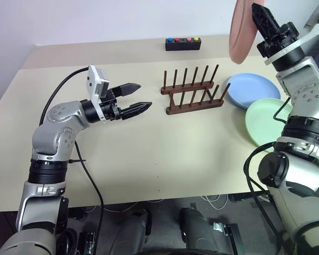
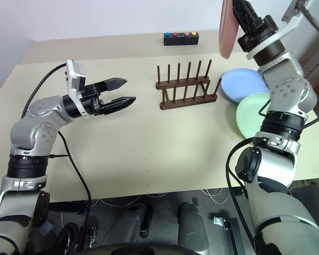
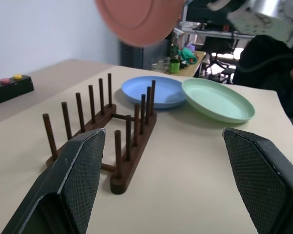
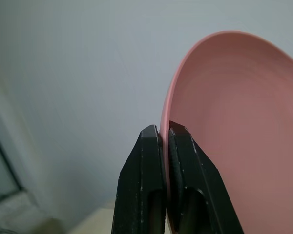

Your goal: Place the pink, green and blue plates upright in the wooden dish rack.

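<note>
Next, my right hand sets the pink plate, still held high above the table, upright in the rack's end slot [image 1: 215,94] nearest the blue plate.
My right gripper [image 1: 257,11] is shut on the rim of the pink plate [image 1: 241,33], holding it upright high above the table, to the right of and above the wooden dish rack [image 1: 193,90]. The rack stands empty at mid-table. The blue plate [image 1: 253,90] lies flat just right of the rack, and the green plate [image 1: 267,120] lies flat in front of it, overlapping its edge. My left gripper [image 1: 141,97] is open, hovering left of the rack with its fingertips pointing toward it. The left wrist view looks between its fingers [image 3: 78,170] at the rack [image 3: 117,126].
A black box with coloured buttons [image 1: 183,43] sits at the far edge of the table behind the rack. A black cable [image 1: 87,175] trails across the table near my left arm. Bare tabletop [image 1: 165,154] spreads in front of the rack.
</note>
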